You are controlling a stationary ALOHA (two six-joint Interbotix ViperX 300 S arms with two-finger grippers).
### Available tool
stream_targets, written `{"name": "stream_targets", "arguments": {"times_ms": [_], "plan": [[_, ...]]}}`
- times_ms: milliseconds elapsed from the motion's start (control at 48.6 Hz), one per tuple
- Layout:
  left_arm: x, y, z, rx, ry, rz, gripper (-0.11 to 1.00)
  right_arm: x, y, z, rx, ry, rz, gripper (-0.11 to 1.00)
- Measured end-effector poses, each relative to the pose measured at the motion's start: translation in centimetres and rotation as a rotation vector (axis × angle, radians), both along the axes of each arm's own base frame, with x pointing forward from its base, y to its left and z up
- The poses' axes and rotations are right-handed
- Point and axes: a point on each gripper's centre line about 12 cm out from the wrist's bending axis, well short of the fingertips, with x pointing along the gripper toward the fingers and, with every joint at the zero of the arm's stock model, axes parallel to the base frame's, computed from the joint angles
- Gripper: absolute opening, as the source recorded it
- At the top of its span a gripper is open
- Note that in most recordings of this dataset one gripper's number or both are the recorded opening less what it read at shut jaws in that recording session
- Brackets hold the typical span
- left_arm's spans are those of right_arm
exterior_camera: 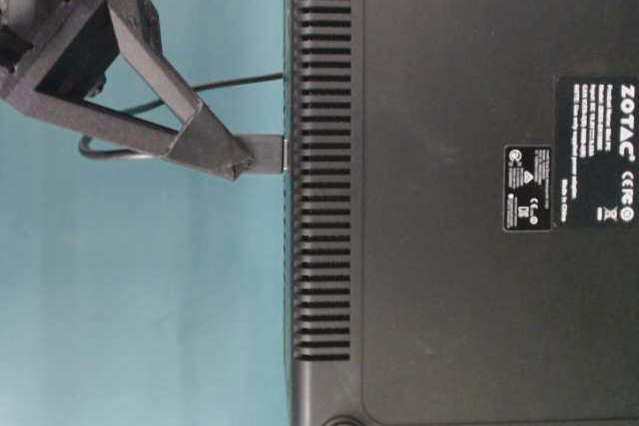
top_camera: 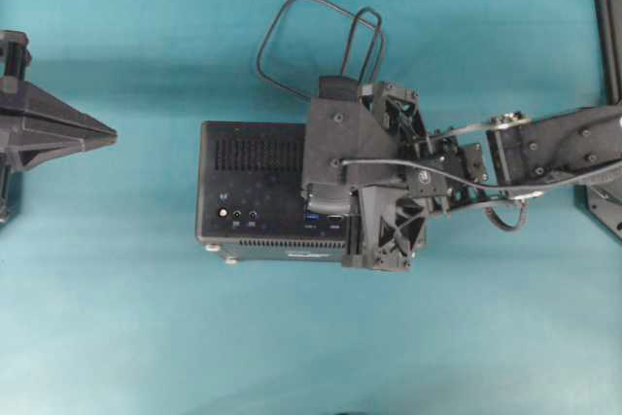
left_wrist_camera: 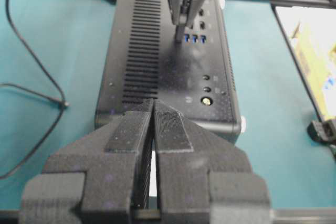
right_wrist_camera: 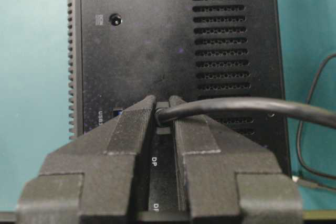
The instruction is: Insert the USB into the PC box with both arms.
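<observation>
The USB plug's metal shows as a thin part at the PC box, so next my right gripper opens, moves back and closes at the plug's cable end (right_wrist_camera: 164, 115).
The PC box (top_camera: 253, 182) lies on the teal table with its port face up. My right gripper (right_wrist_camera: 162, 103) is shut on the black USB plug (right_wrist_camera: 163, 111) and holds it end-on against the port face beside the blue ports (left_wrist_camera: 194, 39). In the table-level view the plug (exterior_camera: 268, 155) meets the box (exterior_camera: 449, 197), and its silvery tip is hidden. The thin cable (top_camera: 321, 41) loops behind the box. My left gripper (top_camera: 109, 132) is shut and empty, well left of the box; in the left wrist view its tips (left_wrist_camera: 154, 104) point at the box's near end.
The right arm (top_camera: 554, 148) reaches in from the right across the box. A black frame post (top_camera: 607, 7) stands at the right edge. Loose cable (left_wrist_camera: 31, 77) lies on the teal cloth to the left of the box in the left wrist view.
</observation>
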Motion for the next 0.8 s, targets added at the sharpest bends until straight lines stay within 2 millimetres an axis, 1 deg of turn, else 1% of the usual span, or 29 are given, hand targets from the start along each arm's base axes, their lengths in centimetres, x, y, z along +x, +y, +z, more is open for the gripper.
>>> {"name": "stream_targets", "arguments": {"times_ms": [62,144,247,329,432,473,638,720,803], "plan": [[0.0,0.0,0.0,0.0,0.0,0.002,0.0,0.1,-0.1,0.0,0.001,0.0,-0.004,0.18],[0.0,0.0,0.0,0.002,0.0,0.0,0.0,0.1,-0.3,0.1,0.001,0.002,-0.009,0.26],[0.0,0.0,0.0,0.0,0.0,0.0,0.0,0.1,-0.5,0.1,-0.002,0.002,-0.014,0.38],[0.0,0.0,0.0,0.0,0.0,0.0,0.0,0.2,-0.7,0.0,-0.004,0.004,-0.02,0.51],[0.0,0.0,0.0,0.0,0.0,0.0,0.0,0.2,-0.9,0.0,-0.004,0.009,-0.025,0.61],[0.0,0.0,0.1,0.0,-0.002,0.002,0.0,0.1,-0.9,-0.1,-0.005,0.012,-0.026,0.63],[0.0,0.0,0.0,-0.002,0.0,0.0,0.0,0.0,-1.0,0.1,-0.005,0.011,-0.029,0.63],[0.0,0.0,0.0,-0.001,0.0,0.002,0.0,-0.1,-1.0,0.8,-0.001,-0.01,-0.028,0.64],[0.0,0.0,0.1,-0.003,-0.003,0.0,0.0,-0.3,-1.0,2.1,0.005,-0.047,-0.026,0.64]]}}
